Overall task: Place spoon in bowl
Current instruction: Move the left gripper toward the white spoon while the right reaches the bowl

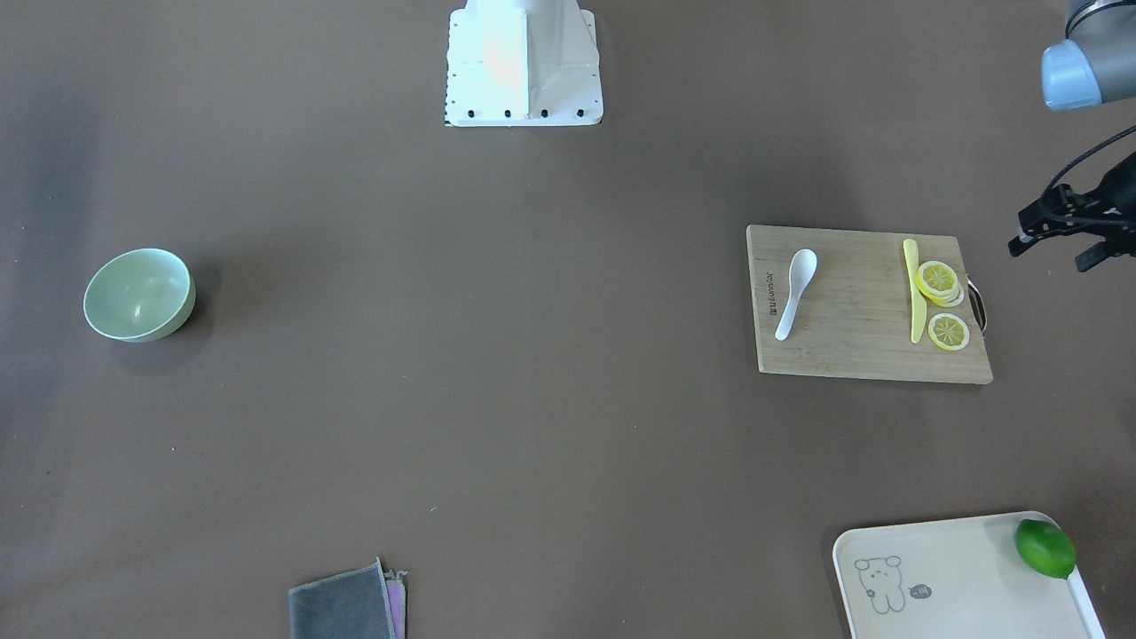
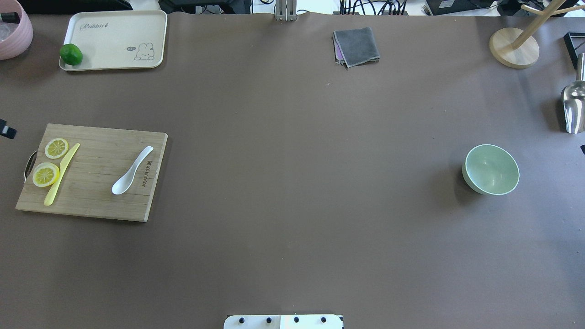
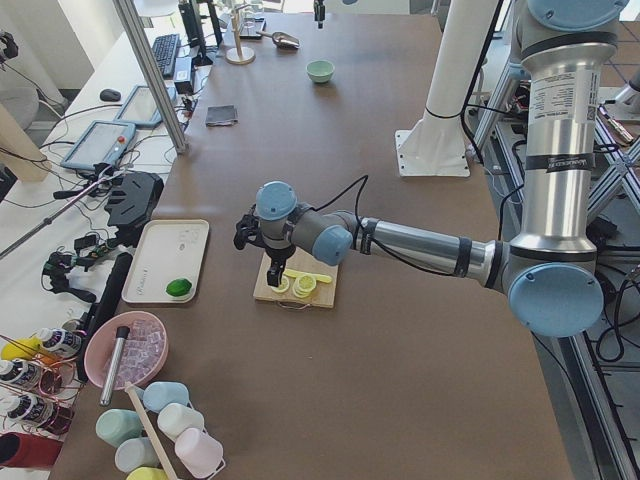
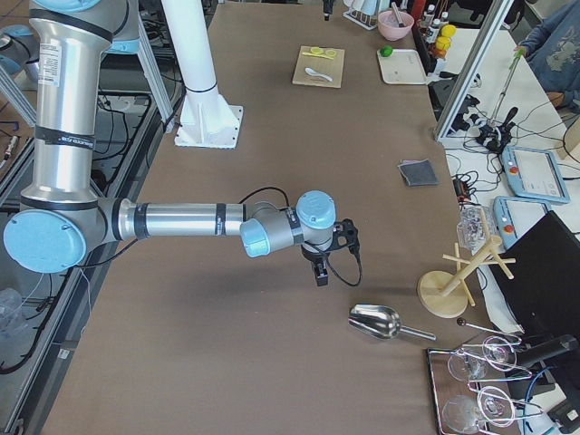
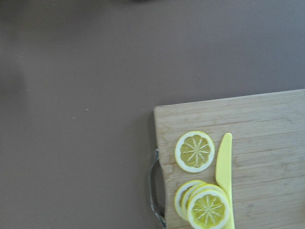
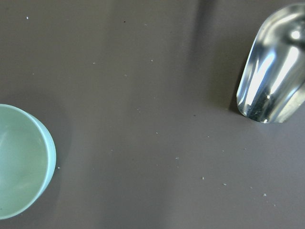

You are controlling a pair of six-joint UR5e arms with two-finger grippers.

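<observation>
My right gripper goes to the mint-green bowl next and grabs the bowl's rim (image 1: 86, 296) (image 6: 52, 158) on the side facing the metal scoop.
The white spoon (image 1: 792, 297) lies on a wooden cutting board (image 1: 852, 355), scoop toward the robot; it also shows in the overhead view (image 2: 130, 172). The mint-green bowl (image 1: 140, 293) stands upright and empty at the table's other end, also in the overhead view (image 2: 491, 170) and at the left edge of the right wrist view (image 6: 19, 162). My left gripper (image 1: 1056, 251) hovers beyond the board's handle end, apart from the spoon, and its two prongs look spread and empty. My right gripper (image 4: 319, 272) hangs between the bowl and a metal scoop; I cannot tell its state.
A yellow knife (image 1: 913, 293) and lemon slices (image 1: 941, 284) share the board. A cream tray (image 2: 114, 41) holds a lime (image 2: 71, 54). A grey cloth (image 2: 356, 45), a metal scoop (image 2: 573, 107), a wooden stand (image 2: 514, 48) and a pink bowl (image 2: 13, 32) line the table's edges.
</observation>
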